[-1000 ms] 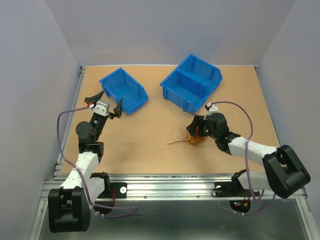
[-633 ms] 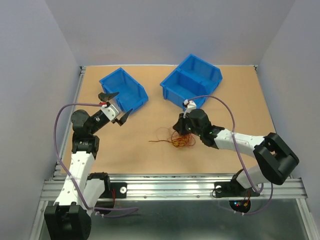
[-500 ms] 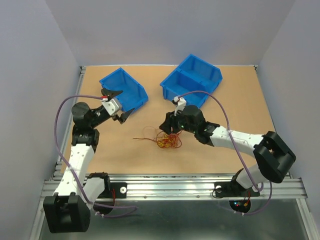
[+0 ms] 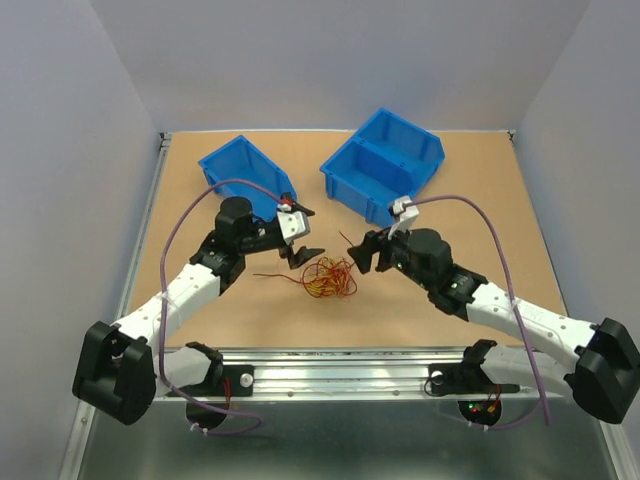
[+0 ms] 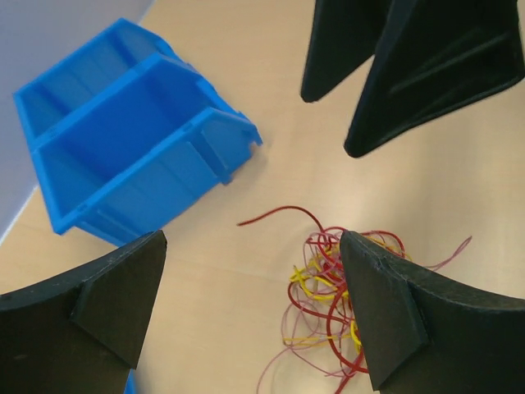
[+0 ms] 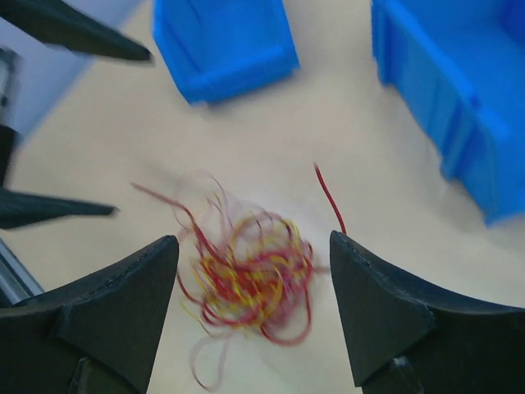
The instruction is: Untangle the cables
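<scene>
My left gripper will close on the red wire [image 4: 314,267] [image 5: 297,302] on the side of the cable tangle that faces the small blue bin.
The cables [image 4: 328,277] are a palm-sized tangle of thin red, orange and yellow wires lying on the table, mid-front. My left gripper [image 4: 304,234] is open and empty, just left of the tangle. My right gripper [image 4: 353,253] is open and empty, just right of it. In the left wrist view the tangle [image 5: 335,289] lies below my open left gripper [image 5: 254,316], close to the right finger [image 5: 406,324]. In the right wrist view the tangle [image 6: 253,277] lies between the fingers of my open right gripper [image 6: 254,316], on the table below them. I see no contact with the wires.
A small blue bin [image 4: 245,180] stands at the back left, also in the right wrist view [image 6: 221,41]. A divided blue bin [image 4: 383,165] stands at the back middle, also in the wrist views [image 5: 123,156] [image 6: 459,90]. A metal rail [image 4: 340,375] runs along the near edge.
My right gripper dragged the tangle left toward the table's middle, then let go and drew back a little. My left gripper swung in from the far left to beside the tangle.
</scene>
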Robot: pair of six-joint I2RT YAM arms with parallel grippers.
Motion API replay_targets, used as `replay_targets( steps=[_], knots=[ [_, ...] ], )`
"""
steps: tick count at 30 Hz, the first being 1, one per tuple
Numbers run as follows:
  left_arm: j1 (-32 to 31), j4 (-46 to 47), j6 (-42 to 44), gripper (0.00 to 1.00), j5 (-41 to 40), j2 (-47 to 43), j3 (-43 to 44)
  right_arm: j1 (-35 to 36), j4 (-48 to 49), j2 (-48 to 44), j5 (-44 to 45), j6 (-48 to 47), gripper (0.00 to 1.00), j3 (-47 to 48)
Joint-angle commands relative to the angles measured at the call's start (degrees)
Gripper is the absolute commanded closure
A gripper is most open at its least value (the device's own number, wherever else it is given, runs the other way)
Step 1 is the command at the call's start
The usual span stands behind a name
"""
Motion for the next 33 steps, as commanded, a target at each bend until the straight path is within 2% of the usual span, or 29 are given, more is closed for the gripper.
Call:
replay_targets(
  steps=[1,7,9,13,17,21,22,24,26,27,29,30,32,33],
  knots=[
    [-2.90,-1.77,5.08,0.01,-7.49,1.01,-3.22,-0.17,-2.61,-1.17,4.37,0.44,0.23,-9.44],
    [-8.26,-5.64,8.86,0.01,-11.99,5.74,-2.96,-0.17,-2.70,-3.73,-2.92,-2.37,0.30,-12.17],
    [-9.49,-6.78,10.18,0.05,-14.01,7.60,-2.00,-0.17,-1.30,-2.86,-4.33,-3.16,0.30,-12.44],
    [-9.59,-10.29,10.80,0.23,-14.80,13.21,1.16,-0.17,2.74,2.41,-11.00,-5.09,0.29,-11.65],
    [-9.59,-13.11,11.50,0.33,-15.07,16.30,3.89,-0.17,6.87,11.45,-13.47,-6.42,0.29,-8.32],
    [-9.68,-13.55,11.77,0.51,-15.68,17.19,4.34,-0.17,9.16,18.66,-14.61,-7.03,0.32,-4.89],
    [-9.68,-13.55,11.85,0.62,-15.77,17.36,4.51,-0.17,9.60,19.90,-14.97,-7.29,0.33,-4.09],
    [-9.59,-13.64,11.94,0.73,-16.12,17.54,4.60,-0.17,10.74,22.71,-16.46,-7.74,0.36,-2.51],
    [-9.59,-13.73,12.03,0.86,-16.12,17.80,4.78,-0.17,10.84,26.32,-16.56,-7.82,0.51,-0.23],
    [-9.50,-13.64,11.94,0.93,-16.38,17.71,4.86,-0.08,10.66,27.46,-15.60,-7.74,0.75,0.56],
    [-9.33,-11.99,10.20,0.97,-18.83,17.54,4.86,-0.17,10.23,26.95,-10.88,-6.60,0.96,0.31],
    [-8.98,-11.01,9.14,0.98,-20.24,17.19,4.95,-0.08,9.88,26.08,-8.32,-5.46,0.99,-0.21],
    [-6.26,-8.90,6.42,1.00,-23.24,16.14,4.78,-0.17,8.39,21.95,-1.21,-1.77,0.99,-2.06],
    [-4.86,-6.98,3.53,1.00,-23.68,15.70,4.86,-0.08,5.51,20.37,6.48,-0.80,0.99,-2.59]
  ],
)
